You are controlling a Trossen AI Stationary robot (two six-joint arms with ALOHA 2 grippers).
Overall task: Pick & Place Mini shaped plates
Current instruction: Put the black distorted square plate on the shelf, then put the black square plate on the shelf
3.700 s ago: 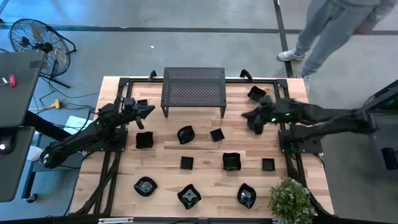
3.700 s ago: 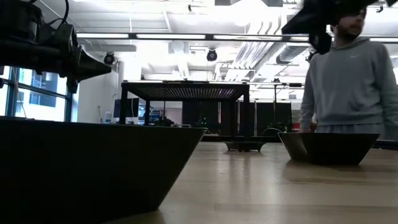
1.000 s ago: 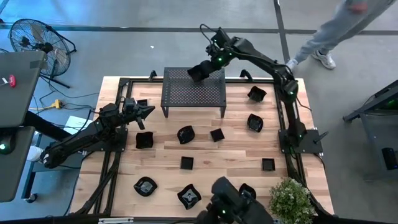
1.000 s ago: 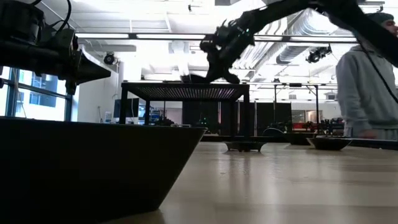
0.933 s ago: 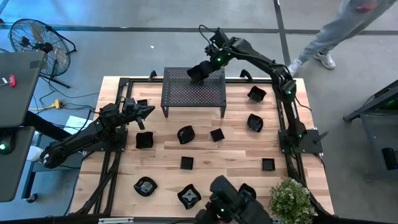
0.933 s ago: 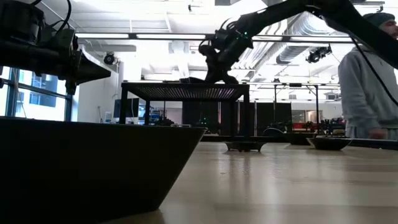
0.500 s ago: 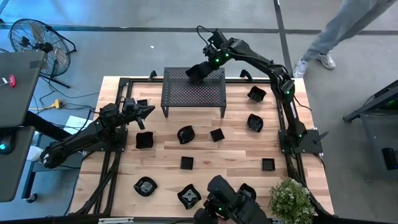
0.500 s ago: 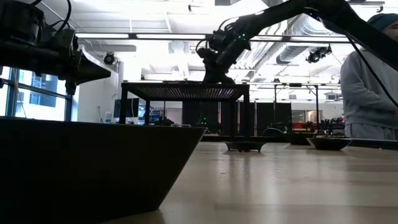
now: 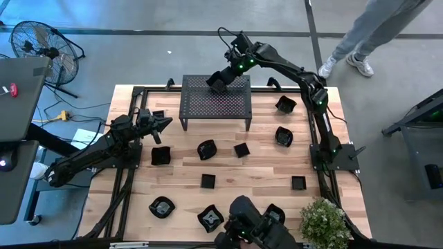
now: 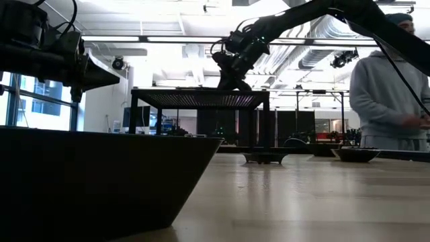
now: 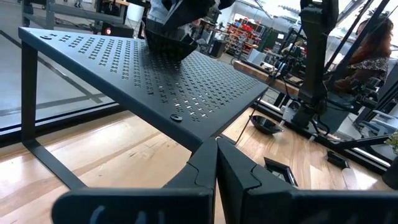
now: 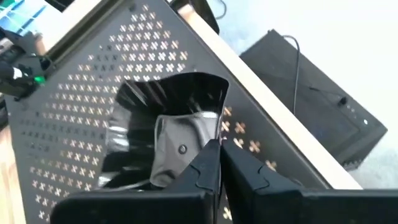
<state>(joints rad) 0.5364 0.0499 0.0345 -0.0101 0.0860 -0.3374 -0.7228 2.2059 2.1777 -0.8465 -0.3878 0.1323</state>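
Observation:
Next, the left gripper goes to the square mini plate next to the black perforated rack and closes on the plate's rim (image 9: 163,113) that faces the rack.
My right gripper (image 12: 219,163) reaches over the far part of the black perforated rack (image 9: 215,101) and is shut on a glossy wavy-rimmed mini plate (image 12: 163,134), also seen as the plate (image 9: 217,82) in the high view and as the plate (image 11: 171,43) in the left wrist view. My left gripper (image 11: 216,169) waits shut by the rack's left legs, shown as the gripper (image 9: 165,123) from above. Several other mini plates lie on their bases on the table, such as a plate (image 9: 206,149), another plate (image 9: 241,150) and a third plate (image 9: 284,136). My right gripper pinches the wavy plate at its rim (image 12: 205,127), the shut fingers coming from above and slanting down from the table's right. The plate is tilted, and its underside (image 11: 173,53) sits on the rack's top near the far edge.
More plates sit along the near side, like a plate (image 9: 161,207) and a plate (image 9: 210,218). A potted plant (image 9: 324,221) stands at the near right corner and a dark device (image 9: 249,227) at the near edge. A person (image 10: 386,94) stands beyond the table's right.
My right gripper has sunk a little with the plate, bringing it down onto the rack's top, and has moved only slightly toward the table's left. The person behind the table has shifted position.

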